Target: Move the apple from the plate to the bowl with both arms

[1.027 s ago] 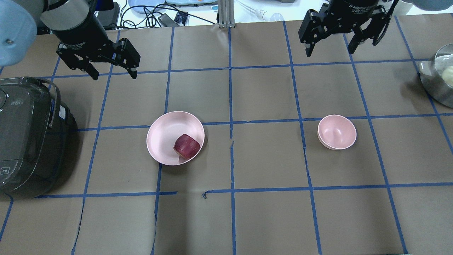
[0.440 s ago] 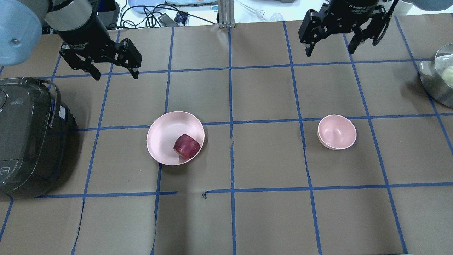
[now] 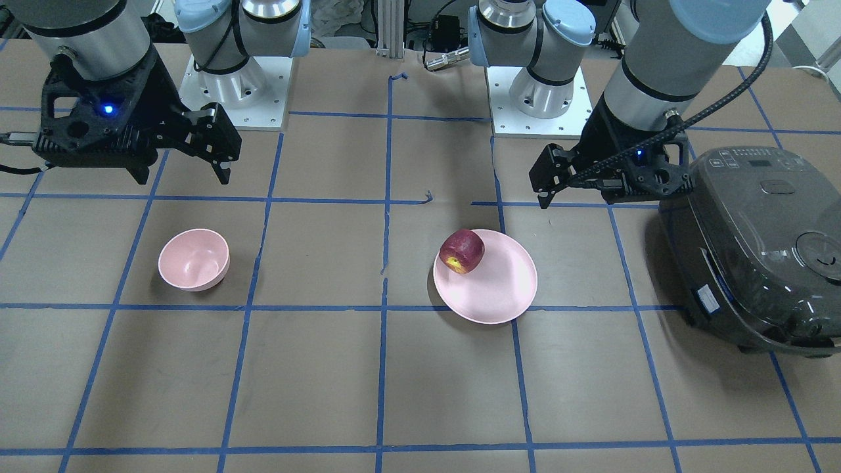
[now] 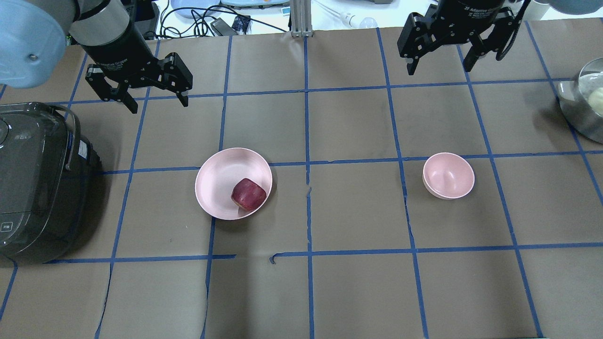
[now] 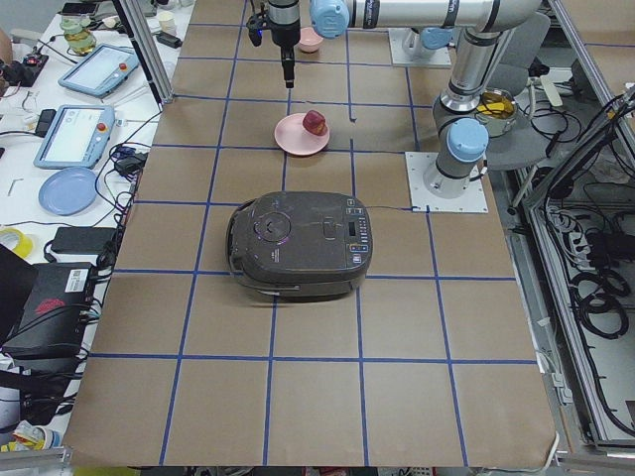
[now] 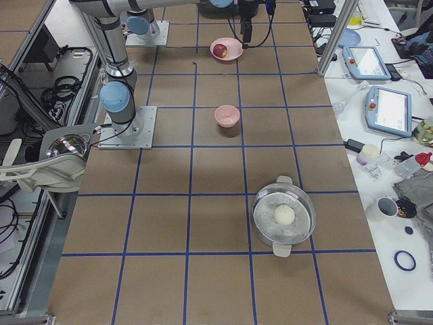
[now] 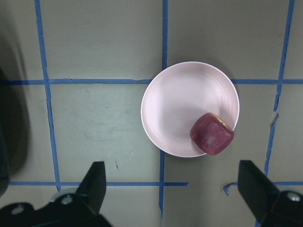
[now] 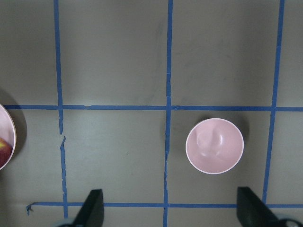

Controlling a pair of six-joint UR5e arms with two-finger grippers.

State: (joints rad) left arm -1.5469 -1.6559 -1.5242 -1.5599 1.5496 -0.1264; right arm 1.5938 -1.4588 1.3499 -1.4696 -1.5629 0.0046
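Next, I move my left gripper to the dark-red apple on the wide pink plate and close it on both sides of the apple's middle (image 3: 462, 251) (image 7: 211, 134).
The dark-red apple (image 4: 248, 194) lies on the right part of the wide pink plate (image 4: 219, 176), left of the table's middle. It also shows in the left wrist view (image 7: 212, 133) and the front view (image 3: 462, 251). The small deep pink bowl (image 4: 448, 175) stands empty to the right and shows in the right wrist view (image 8: 214, 145). My left gripper (image 4: 159, 104) is open and empty, high above the table, beyond and left of the plate. My right gripper (image 4: 439, 69) is open and empty, high beyond the bowl.
A dark rice cooker (image 4: 37, 183) stands at the left edge, close to the left arm. A steel pot (image 4: 586, 101) with a pale round thing in it sits at the far right edge. Blue tape lines grid the brown table cover.
My left gripper has moved a little to the right and slightly toward the plate, still open. The right gripper, apple, plate and bowl have not moved.
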